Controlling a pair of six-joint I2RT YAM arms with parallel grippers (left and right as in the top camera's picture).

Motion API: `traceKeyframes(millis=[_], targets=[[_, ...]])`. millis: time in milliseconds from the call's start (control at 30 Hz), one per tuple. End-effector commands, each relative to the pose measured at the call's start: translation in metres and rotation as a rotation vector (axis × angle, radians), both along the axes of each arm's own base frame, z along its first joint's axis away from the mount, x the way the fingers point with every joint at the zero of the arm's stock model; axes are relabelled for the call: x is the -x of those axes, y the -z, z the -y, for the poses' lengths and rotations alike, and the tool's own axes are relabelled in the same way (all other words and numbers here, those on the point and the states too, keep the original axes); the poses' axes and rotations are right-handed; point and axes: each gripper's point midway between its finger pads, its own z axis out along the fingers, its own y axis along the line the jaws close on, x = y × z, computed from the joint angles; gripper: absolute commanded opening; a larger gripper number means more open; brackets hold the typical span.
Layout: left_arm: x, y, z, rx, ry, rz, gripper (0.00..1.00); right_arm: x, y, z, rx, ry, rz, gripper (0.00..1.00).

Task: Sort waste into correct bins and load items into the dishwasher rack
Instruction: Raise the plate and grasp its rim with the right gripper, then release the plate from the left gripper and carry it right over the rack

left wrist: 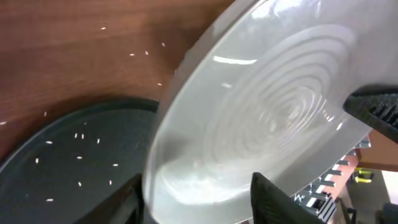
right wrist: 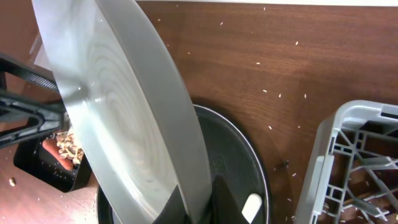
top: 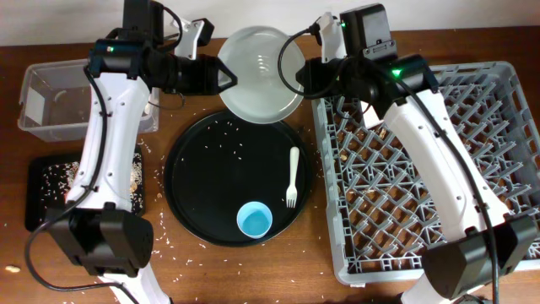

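Observation:
Next, I let go of the white plate with my right gripper in the grey dishwasher rack's half [top: 458, 152] farthest from the round black tray.
The white round plate [top: 260, 74] is held tilted above the table behind the large round black tray [top: 192, 173]. My right gripper [top: 299, 78] is shut on its right rim, as the right wrist view [right wrist: 208, 193] shows. My left gripper [top: 229, 78] is open, its fingers spread on either side of the plate's left rim [left wrist: 202, 186]. The white fork [top: 293, 176] and light blue cup [top: 254, 219] lie on the round tray. The grey dishwasher rack [top: 498, 101] is to the right. The bowl is in the rack, partly hidden under my right gripper.
The clear box [top: 51, 101] stands at the far left, with the shallow black tray [top: 38, 181] holding rice in front of it. Red wrapper and food scraps show in that tray [right wrist: 56, 149]. Rice grains are scattered over the round tray and table.

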Motion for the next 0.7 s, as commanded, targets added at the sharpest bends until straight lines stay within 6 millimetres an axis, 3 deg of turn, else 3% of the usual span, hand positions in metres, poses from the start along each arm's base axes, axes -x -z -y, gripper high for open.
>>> traceKeyframes(millis=[0,100,200,233,300,367,433,500,667], targets=[[0.001,-0.007,0.005,0.026,0.023,0.015,0.71,-0.003,-0.002,0.018,0.008,0.041,-0.007,0.04],[-0.005,-0.004,-0.001,-0.012,0.0,0.034,0.86,-0.002,-0.003,0.071,0.085,0.18,-0.033,0.04],[-0.014,0.001,-0.012,-0.079,-0.041,0.062,0.87,0.019,-0.014,0.14,0.204,0.346,-0.051,0.04],[-0.02,0.002,-0.017,-0.114,-0.064,0.081,0.93,0.034,-0.02,0.173,0.264,0.436,-0.067,0.04],[-0.032,0.005,-0.033,-0.203,-0.124,0.12,0.93,0.062,-0.026,0.221,0.374,0.573,-0.101,0.04],[-0.046,0.007,-0.05,-0.29,-0.188,0.166,0.94,0.111,-0.031,0.284,0.612,0.762,-0.182,0.04],[-0.053,0.005,-0.051,-0.294,-0.198,0.191,0.95,0.14,-0.032,0.311,0.788,0.825,-0.258,0.04],[-0.062,0.004,-0.049,-0.287,-0.202,0.223,0.96,0.155,-0.03,0.325,0.913,0.836,-0.326,0.04],[-0.067,0.003,-0.049,-0.284,-0.205,0.239,0.96,0.136,-0.021,0.326,0.988,0.726,-0.324,0.04]])
